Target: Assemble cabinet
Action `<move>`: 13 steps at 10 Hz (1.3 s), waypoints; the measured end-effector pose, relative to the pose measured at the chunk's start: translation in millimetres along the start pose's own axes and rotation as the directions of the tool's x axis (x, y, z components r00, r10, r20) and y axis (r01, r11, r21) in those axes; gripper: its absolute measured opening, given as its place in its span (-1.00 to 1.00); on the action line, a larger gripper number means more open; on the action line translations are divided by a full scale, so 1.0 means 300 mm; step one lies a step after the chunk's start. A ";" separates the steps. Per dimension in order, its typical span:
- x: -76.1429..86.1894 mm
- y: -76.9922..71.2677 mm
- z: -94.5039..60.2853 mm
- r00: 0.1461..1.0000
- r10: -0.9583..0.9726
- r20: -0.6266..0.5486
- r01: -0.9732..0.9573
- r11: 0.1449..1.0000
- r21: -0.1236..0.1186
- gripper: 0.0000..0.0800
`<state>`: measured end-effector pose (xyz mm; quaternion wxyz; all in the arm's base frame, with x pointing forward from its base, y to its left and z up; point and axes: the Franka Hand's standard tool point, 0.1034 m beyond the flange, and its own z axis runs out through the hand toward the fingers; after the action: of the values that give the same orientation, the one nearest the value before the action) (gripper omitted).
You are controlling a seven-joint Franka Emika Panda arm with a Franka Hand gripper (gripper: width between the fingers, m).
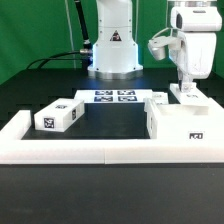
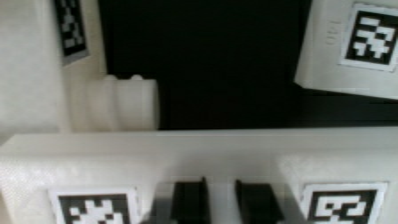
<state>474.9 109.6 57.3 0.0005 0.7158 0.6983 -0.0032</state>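
Observation:
Next, I let go of the flat part on top of the large boxy part [image 1: 202,106], at the end of the large boxy part that is toward my base.
The cabinet is in loose white tagged parts. A large boxy part [image 1: 178,122] stands at the exterior view's right, and my gripper holds a small flat part [image 1: 192,99] up at its back edge. A smaller box [image 1: 57,117] lies at the left. My gripper [image 1: 188,93] is straight above the flat part, with its tips down on it. In the wrist view the two dark fingers [image 2: 191,202] stand close together on a wide white part [image 2: 196,155] that has a tag at each side, and a white strip shows between them. My gripper [image 2: 224,203] looks shut on this part.
A low white border wall [image 1: 90,152] runs along the front and the left side. The marker board [image 1: 113,97] lies in front of the robot base [image 1: 113,50]. In the wrist view, a tagged part [image 2: 356,50] and a white part with round ridges [image 2: 121,100] lie beyond on the black table [image 2: 214,60].

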 end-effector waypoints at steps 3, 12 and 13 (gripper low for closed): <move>-0.003 0.000 0.001 1.000 0.000 -0.002 0.000 1.000 -0.003 -0.82; -0.010 0.266 0.006 0.999 0.037 -0.003 -0.037 0.999 -0.014 -0.82; -0.011 0.300 0.005 0.999 0.039 -0.004 -0.039 0.999 -0.017 -0.82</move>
<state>564.7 104.1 55.3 0.0055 0.7291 0.6844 0.0039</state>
